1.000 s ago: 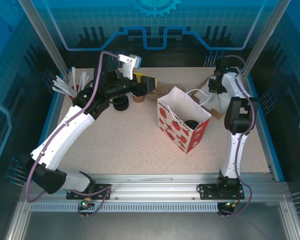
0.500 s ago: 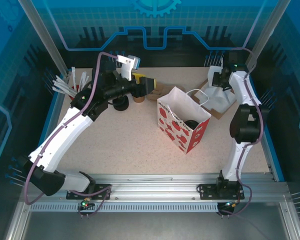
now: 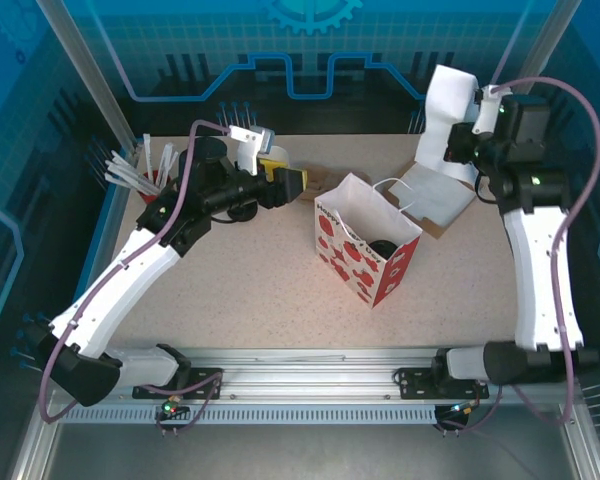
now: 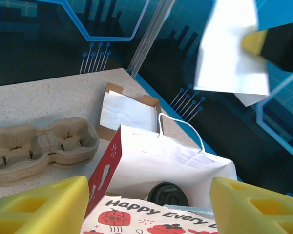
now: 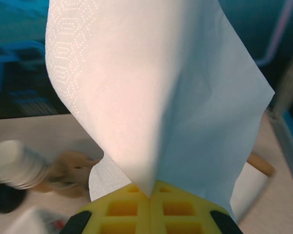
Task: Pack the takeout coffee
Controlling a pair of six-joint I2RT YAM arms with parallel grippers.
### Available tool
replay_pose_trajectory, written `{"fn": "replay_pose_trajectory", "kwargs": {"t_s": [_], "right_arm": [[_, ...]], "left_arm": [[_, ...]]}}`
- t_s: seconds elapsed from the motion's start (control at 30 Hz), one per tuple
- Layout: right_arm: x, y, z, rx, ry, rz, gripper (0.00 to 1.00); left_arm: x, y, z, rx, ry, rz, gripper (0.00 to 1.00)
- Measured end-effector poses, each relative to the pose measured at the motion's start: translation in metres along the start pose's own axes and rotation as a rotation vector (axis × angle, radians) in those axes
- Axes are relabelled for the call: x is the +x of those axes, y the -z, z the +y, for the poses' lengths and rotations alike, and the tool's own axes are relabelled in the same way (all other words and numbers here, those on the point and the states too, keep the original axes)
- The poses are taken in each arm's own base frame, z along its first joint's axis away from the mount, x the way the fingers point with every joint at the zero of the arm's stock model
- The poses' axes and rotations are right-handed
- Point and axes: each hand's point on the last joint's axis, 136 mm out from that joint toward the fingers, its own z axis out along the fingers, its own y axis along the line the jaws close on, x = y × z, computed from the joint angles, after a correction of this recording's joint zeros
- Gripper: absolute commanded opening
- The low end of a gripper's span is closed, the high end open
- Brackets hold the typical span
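Next, my right gripper lets go of the white napkin inside the open red-and-white paper bag, over the takeout coffee [image 3: 370,226].
The takeout coffee [image 3: 383,247] stands inside the red-and-white paper bag [image 3: 352,262]; only its black lid [image 4: 167,194] shows above the bag's printed front wall [image 4: 151,214]. My left gripper [image 3: 285,182] hovers left of the bag, well above its rim, and is open with nothing between the yellow fingers [image 4: 39,207]. My right gripper [image 3: 464,140] is raised over the back right corner. It is shut on a white paper napkin [image 3: 446,105], which hangs from the closed pads [image 5: 132,209] and also shows in the left wrist view as a napkin [image 4: 229,48].
A cardboard tray of napkins [image 3: 435,195] lies behind the bag's right side. A pulp cup carrier [image 4: 39,148] sits behind the bag on the left. A stack of lidless cups [image 3: 273,153], a stack of black lids [image 3: 242,210] and straws [image 3: 130,170] crowd the back left.
The right arm has swung up and outward, lifting a napkin out of the cardboard tray. The left gripper has shifted slightly toward the bag.
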Motion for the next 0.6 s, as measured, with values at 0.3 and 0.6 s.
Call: {"fn": "replay_pose_trajectory", "kwargs": {"t_s": [0.3,0.6], "right_arm": [[0.012,0.051,0.097,-0.467,0.018,0.042,0.02],[0.042,0.068,0.141,-0.767,-0.007,0.198,0.02]], "left_arm": [[-0.005,0.003,-0.031,0.144,0.033,0.003,0.74],[-0.016,0.011,-0.057,0.252,0.034,-0.007,0.74]]}}
